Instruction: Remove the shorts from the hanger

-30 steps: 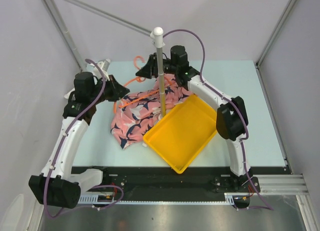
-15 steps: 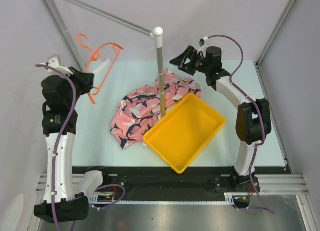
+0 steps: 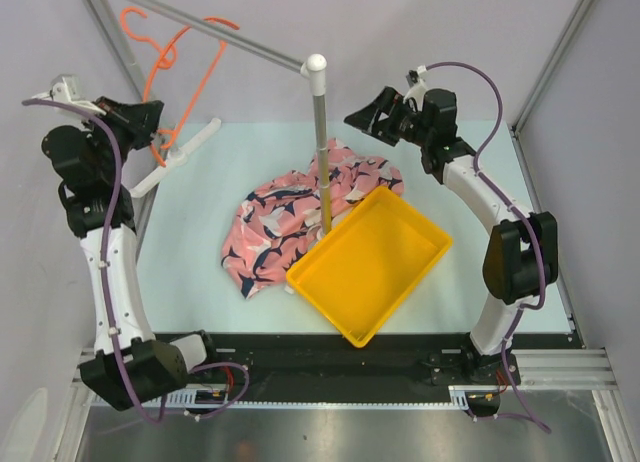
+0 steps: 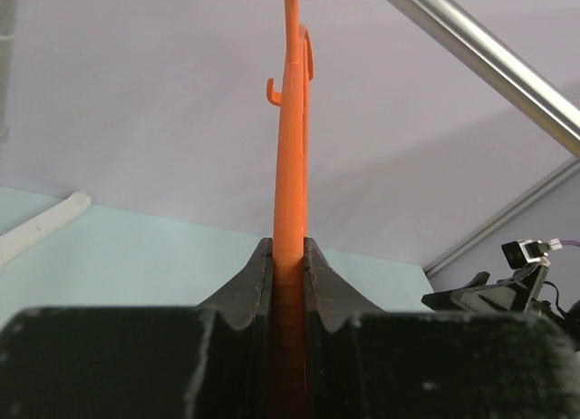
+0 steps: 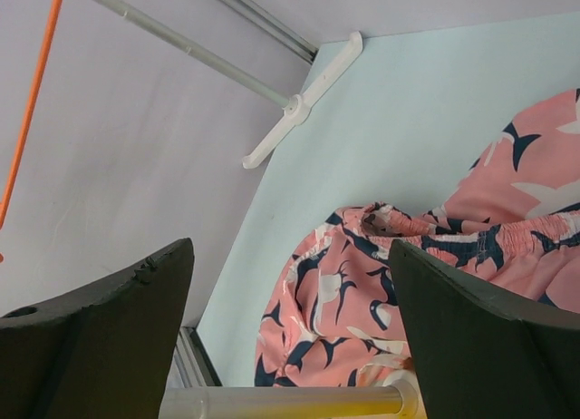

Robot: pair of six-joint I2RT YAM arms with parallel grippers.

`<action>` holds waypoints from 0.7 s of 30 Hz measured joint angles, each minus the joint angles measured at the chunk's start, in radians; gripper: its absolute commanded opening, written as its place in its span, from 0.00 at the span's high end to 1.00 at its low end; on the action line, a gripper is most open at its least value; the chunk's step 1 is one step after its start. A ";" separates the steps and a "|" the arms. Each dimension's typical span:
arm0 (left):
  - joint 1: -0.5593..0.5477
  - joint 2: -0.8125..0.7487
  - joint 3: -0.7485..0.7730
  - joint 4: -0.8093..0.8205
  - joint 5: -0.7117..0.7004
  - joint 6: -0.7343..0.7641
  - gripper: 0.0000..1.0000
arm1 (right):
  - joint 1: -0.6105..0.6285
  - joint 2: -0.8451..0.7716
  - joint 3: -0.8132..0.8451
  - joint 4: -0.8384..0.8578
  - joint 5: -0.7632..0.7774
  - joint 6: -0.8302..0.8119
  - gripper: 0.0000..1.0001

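Note:
I need to next grab the salmon-pink shorts with my right gripper by the cloth [image 3: 363,180] just below their waistband, near the yellow tray's far corner.
The salmon-pink shorts [image 3: 290,217] with navy and white shapes lie crumpled on the table, off the hanger; they also show in the right wrist view [image 5: 399,283]. My left gripper [image 3: 150,122] is shut on the orange hanger [image 3: 175,52], held high at the far left by the grey rail [image 3: 200,27]. In the left wrist view the hanger [image 4: 290,147] rises straight between my closed fingers [image 4: 249,274]. My right gripper [image 3: 365,114] is open and empty, raised above the table's far side beyond the shorts.
A yellow tray [image 3: 370,262] sits front right of the shorts. An upright pole [image 3: 320,142] with a white cap stands between shorts and tray. A white rail foot [image 3: 180,157] lies at the far left.
My left arm has lifted the bare hanger up and left toward the rail. My right gripper has drawn back from the hanger and opened. The shorts stay on the table.

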 measured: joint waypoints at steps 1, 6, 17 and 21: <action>0.000 0.019 0.014 0.011 0.021 0.000 1.00 | 0.000 0.000 -0.004 0.000 0.000 -0.002 0.06; 0.000 0.068 0.061 0.047 0.069 0.000 1.00 | 0.000 0.000 -0.026 -0.002 -0.006 -0.003 0.06; 0.001 0.080 0.101 0.060 0.121 -0.001 0.99 | 0.000 0.000 -0.027 0.008 -0.008 0.002 0.06; 0.001 0.105 0.114 0.043 0.137 0.000 1.00 | 0.003 0.000 -0.027 0.010 -0.006 0.007 0.06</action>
